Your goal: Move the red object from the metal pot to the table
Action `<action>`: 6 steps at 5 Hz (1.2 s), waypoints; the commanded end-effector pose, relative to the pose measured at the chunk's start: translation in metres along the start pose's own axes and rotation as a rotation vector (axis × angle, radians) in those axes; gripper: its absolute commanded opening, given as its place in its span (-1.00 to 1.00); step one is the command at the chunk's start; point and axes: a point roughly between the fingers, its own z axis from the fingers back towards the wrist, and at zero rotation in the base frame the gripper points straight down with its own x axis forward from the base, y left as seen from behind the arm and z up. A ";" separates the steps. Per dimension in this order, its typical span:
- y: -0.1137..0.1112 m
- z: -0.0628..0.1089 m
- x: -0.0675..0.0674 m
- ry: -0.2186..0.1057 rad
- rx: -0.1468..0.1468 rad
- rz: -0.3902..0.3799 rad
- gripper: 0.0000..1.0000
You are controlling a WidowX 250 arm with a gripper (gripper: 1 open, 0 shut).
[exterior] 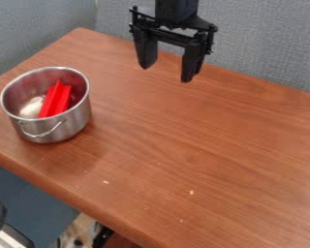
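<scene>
Next, I should lower my gripper into the metal pot and close it on the red object's far end (62, 89).
The red object (58, 98) is a bright red block lying tilted inside the metal pot (47, 105). The pot stands near the left end of the reddish-brown table (197, 155), its thin wire handle folded down at the front. My gripper (170, 64) hangs above the far edge of the table, well to the right of the pot and apart from it. Its two black fingers point down, spread wide, with nothing between them.
A grey wall runs behind the table. The table's front edge slants from lower left to the bottom middle, with floor and some clutter below it.
</scene>
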 end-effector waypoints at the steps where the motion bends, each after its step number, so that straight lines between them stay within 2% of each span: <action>1: 0.006 -0.003 0.002 0.019 -0.001 0.037 1.00; 2: 0.027 -0.003 -0.002 0.028 0.008 0.073 1.00; 3: 0.051 0.007 -0.009 0.003 0.010 0.102 1.00; 4: 0.079 0.014 -0.014 -0.024 0.020 0.188 1.00; 5: 0.108 0.014 -0.019 -0.036 0.027 0.307 1.00; 6: 0.129 0.006 -0.022 -0.039 0.047 0.393 1.00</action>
